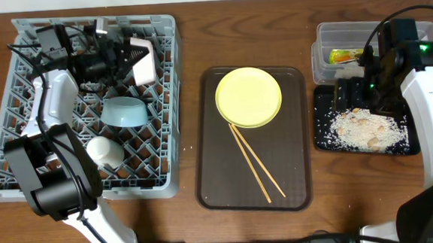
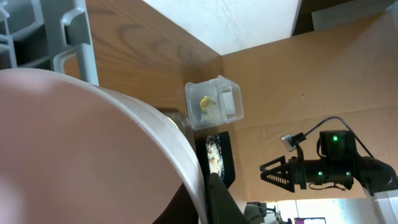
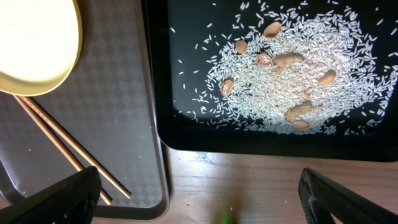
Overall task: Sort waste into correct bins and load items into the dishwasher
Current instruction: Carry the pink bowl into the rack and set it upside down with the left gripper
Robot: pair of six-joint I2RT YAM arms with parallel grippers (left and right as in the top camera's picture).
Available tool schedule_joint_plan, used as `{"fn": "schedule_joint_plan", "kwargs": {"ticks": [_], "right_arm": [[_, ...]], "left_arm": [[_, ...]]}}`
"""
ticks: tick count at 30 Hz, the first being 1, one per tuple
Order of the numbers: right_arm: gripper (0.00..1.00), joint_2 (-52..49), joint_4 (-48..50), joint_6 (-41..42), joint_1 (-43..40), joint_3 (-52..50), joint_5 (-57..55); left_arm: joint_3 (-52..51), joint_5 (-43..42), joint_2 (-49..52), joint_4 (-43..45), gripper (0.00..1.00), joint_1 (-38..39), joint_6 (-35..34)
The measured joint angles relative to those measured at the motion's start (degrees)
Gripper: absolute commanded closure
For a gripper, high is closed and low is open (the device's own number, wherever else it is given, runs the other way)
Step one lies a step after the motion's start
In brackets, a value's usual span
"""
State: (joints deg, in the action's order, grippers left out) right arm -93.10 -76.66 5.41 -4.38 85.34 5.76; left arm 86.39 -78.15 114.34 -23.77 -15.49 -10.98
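Note:
The white bowl, now over the rack's far part, will be released by my left gripper in the grey dish rack (image 1: 131, 74), at a spot just behind the light blue bowl.
My left gripper (image 1: 132, 61) is shut on the rim of the white bowl (image 1: 143, 63) over the far part of the grey dish rack (image 1: 166, 102). The bowl fills the lower left of the left wrist view (image 2: 93, 149), with a finger on its rim (image 2: 208, 199). A light blue bowl (image 1: 123, 111) and a small white cup (image 1: 104, 149) sit in the rack. The yellow plate (image 1: 249, 97) and two chopsticks (image 1: 257, 163) lie on the brown tray (image 1: 216, 174). My right gripper (image 3: 199, 202) is open and empty, above the table by the black tray (image 1: 323, 141) of rice crumbs (image 3: 280, 68).
The clear tub (image 1: 324, 36) behind the black tray holds the yellow-green wrapper (image 1: 344, 55) and a pale scrap. The right arm (image 1: 426, 101) stands over the right table edge. The plate (image 3: 31, 43) and chopsticks (image 3: 62, 149) also show in the right wrist view.

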Motion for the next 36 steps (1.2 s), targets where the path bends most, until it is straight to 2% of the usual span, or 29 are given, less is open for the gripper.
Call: {"fn": "schedule_joint_plan", "kwargs": {"ticks": [30,32,33,36], "right_arm": [[0.01,0.0,-0.2,0.0,0.0,0.0,0.0],[0.01,0.0,-0.2,0.0,0.0,0.0,0.0],[0.01,0.0,-0.3,0.0,0.0,0.0,0.0],[0.01,0.0,-0.3,0.0,0.0,0.0,0.0]], "left_arm": [[0.4,2.1,1.1,0.4,0.92,-2.4,-0.8],[0.5,2.8,1.1,0.3,0.89,-2.9,-1.1],[0.5,3.1,1.1,0.3,0.77,-3.0,-1.2],[0.7,7.0,1.1,0.3,0.73,-4.4,-1.1]]}}
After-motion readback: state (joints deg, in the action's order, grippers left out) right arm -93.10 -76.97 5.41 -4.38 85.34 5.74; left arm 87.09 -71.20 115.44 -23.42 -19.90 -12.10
